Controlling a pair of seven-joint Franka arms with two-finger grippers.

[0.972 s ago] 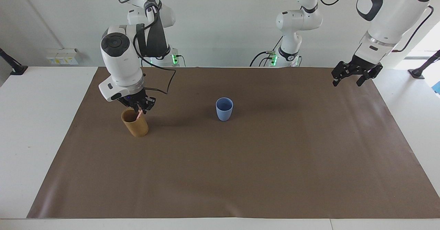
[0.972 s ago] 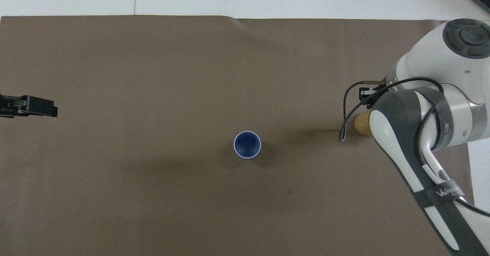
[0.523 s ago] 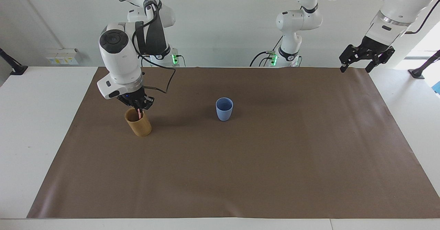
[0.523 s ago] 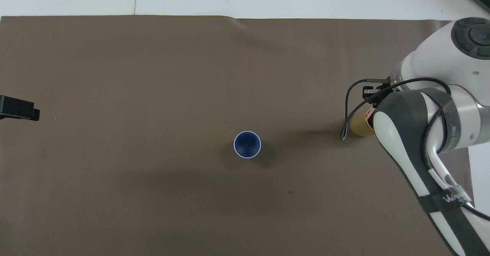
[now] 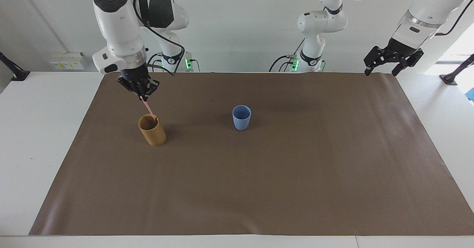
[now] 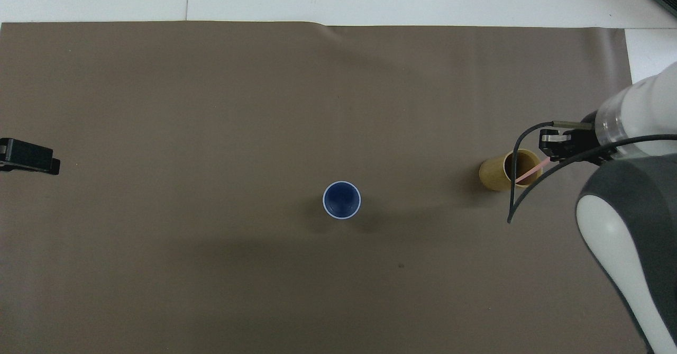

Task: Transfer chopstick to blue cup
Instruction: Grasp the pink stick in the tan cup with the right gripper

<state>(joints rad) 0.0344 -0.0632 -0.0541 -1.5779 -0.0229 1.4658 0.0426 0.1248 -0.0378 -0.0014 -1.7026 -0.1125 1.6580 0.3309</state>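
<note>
The robot's right gripper should release the chopstick in the blue cup, against the rim (image 6: 359, 199) facing the tan-brown cup.
The pale pink chopstick (image 5: 148, 108) (image 6: 528, 174) slants up out of the tan-brown cup (image 5: 152, 131) (image 6: 492, 173), its lower end still inside the cup's mouth. My right gripper (image 5: 142, 94) (image 6: 553, 145) hangs above that cup, shut on the chopstick's upper end. The light-blue cup (image 5: 241, 117) (image 6: 341, 200) stands upright near the middle of the mat, beside the tan cup and toward the left arm's end. My left gripper (image 5: 380, 71) (image 6: 29, 155) waits raised and open over the mat's edge at the left arm's end, holding nothing.
A brown mat (image 5: 259, 185) covers most of the white table (image 5: 37, 136). The tan-brown cup stands toward the right arm's end. The right arm's cable (image 6: 521, 195) loops down beside that cup.
My right gripper has shut on the chopstick and risen, drawing most of it out of the tan cup, which shifted slightly. The left gripper rose and pulled back toward its end.
</note>
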